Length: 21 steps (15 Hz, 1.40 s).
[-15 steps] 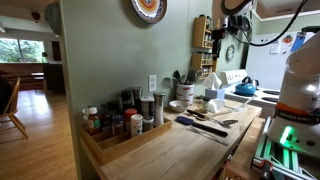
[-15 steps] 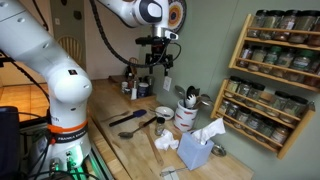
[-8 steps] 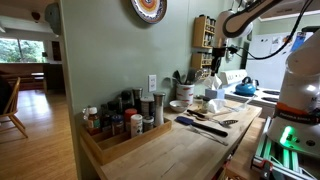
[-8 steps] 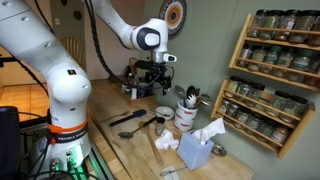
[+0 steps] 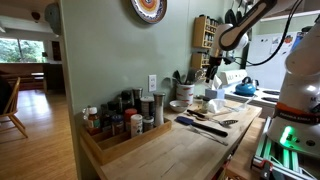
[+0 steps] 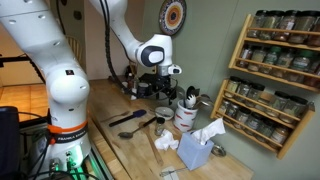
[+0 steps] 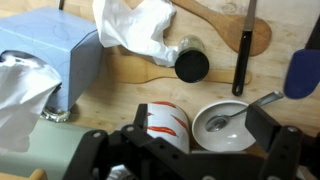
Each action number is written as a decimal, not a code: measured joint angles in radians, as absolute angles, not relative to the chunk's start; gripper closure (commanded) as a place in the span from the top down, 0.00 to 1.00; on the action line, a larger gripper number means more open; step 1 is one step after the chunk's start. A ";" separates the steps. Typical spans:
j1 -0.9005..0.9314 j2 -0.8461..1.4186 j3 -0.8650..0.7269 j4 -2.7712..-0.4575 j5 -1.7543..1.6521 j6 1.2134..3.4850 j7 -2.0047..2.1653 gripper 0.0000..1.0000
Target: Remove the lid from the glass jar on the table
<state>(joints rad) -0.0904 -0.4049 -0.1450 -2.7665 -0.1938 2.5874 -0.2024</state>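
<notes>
My gripper is to go next to the round black lid point(image 5: 206, 98) point(image 7: 192, 67) of the small glass jar beside the crumpled white tissue and close there.
The small glass jar point(image 7: 186, 50) with a round black lid point(image 7: 192, 66) stands on the light wooden table point(image 7: 120, 95) between a crumpled white tissue and a wooden spatula. It is a small dark shape in an exterior view point(image 6: 161, 127). My gripper point(image 7: 205, 125) is open and empty. It hangs above a white bowl with a spoon point(image 7: 225, 125) and a white crock with red chillies point(image 7: 168, 122), short of the jar. The gripper also shows in both exterior views point(image 6: 163, 90) point(image 5: 212, 68).
A blue tissue box point(image 7: 50, 60) is beside the jar. A wooden spatula point(image 7: 220, 25), a black-handled utensil point(image 7: 241, 50) and a blue spatula point(image 7: 305, 75) lie nearby. A tray of spice jars point(image 5: 120, 125) is on the table point(image 5: 170, 155). A wall spice rack point(image 6: 275, 70) hangs close.
The arm has come down from high above the table to just over the bowl and crock. The jar and the other things have not moved.
</notes>
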 measured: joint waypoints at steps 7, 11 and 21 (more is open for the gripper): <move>-0.073 -0.255 -0.163 -2.761 -0.108 2.643 -0.248 1.00; -0.072 -0.244 -0.162 -2.755 -0.107 2.644 -0.250 1.00; -0.066 -0.159 -0.158 -2.751 -0.092 2.656 -0.262 1.00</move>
<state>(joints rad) -0.0663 -0.1592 -0.1579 -2.7506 -0.0916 2.6557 -0.2625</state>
